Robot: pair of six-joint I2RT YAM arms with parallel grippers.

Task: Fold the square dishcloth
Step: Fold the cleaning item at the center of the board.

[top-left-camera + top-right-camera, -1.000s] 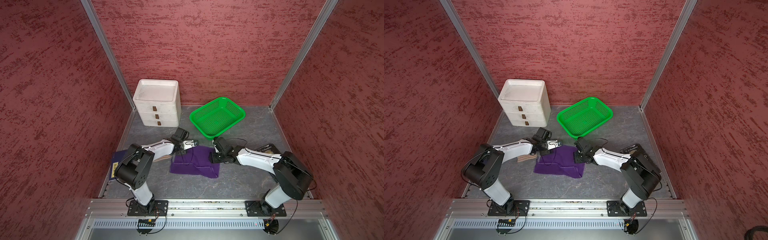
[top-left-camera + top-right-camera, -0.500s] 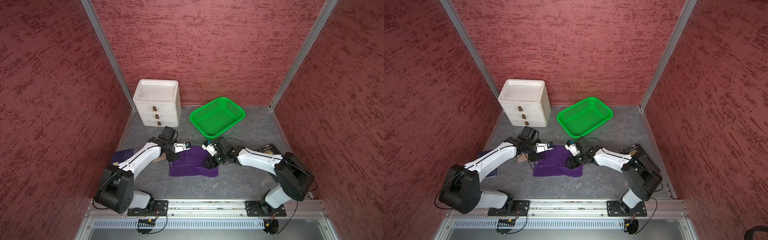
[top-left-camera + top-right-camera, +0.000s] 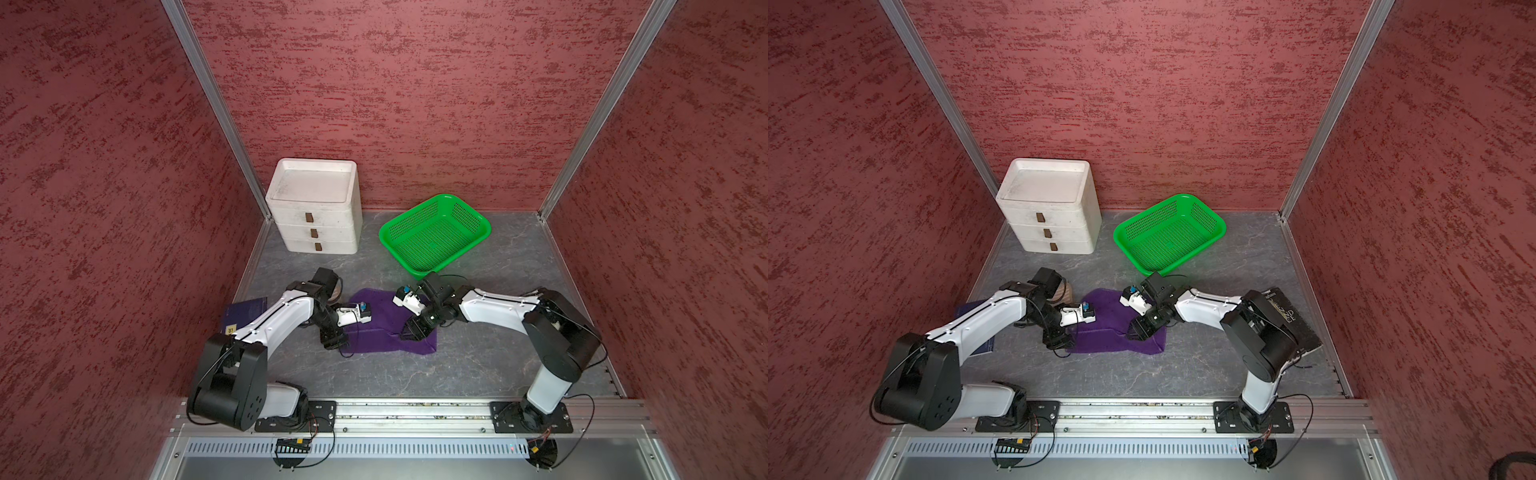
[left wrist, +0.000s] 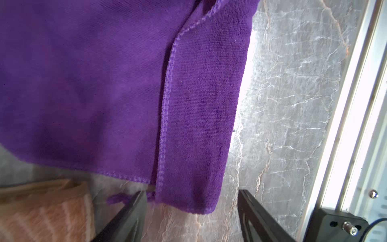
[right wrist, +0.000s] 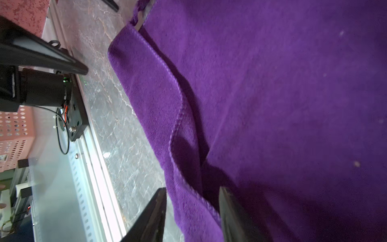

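The hem of the folded dishcloth has a kink ahead of my right gripper, so next my left gripper pinches the dishcloth's corner [image 4: 163, 195] while my right gripper takes the hem and straightens it.
The purple dishcloth [image 3: 384, 322] [image 3: 1111, 320] lies on the grey floor, with one layer folded over a strip along its near edge [image 4: 199, 104]. My left gripper [image 3: 334, 343] [image 3: 1059, 343] stands open at the near left corner. In the left wrist view, that corner [image 4: 192, 201] lies between its two spread fingers [image 4: 138, 201] without touching them. My right gripper [image 3: 411, 332] [image 3: 1136, 332] is at the near right edge. In the right wrist view its jaws [image 5: 192, 190] straddle the bunched hem [image 5: 188, 205], a sliver of floor showing beside one finger.
A white drawer unit [image 3: 316, 208] stands at the back left and a green basket [image 3: 469, 218] at the back right. A tan striped cloth [image 4: 41, 209] [image 3: 1065, 291] lies just left of the dishcloth, beyond it a dark blue book [image 3: 245, 311]. A black book [image 3: 1287, 316] lies at the right.
Both grippers have moved to the dishcloth's near edge, the left from the far edge to the near left corner. The right jaws have narrowed around the hem.
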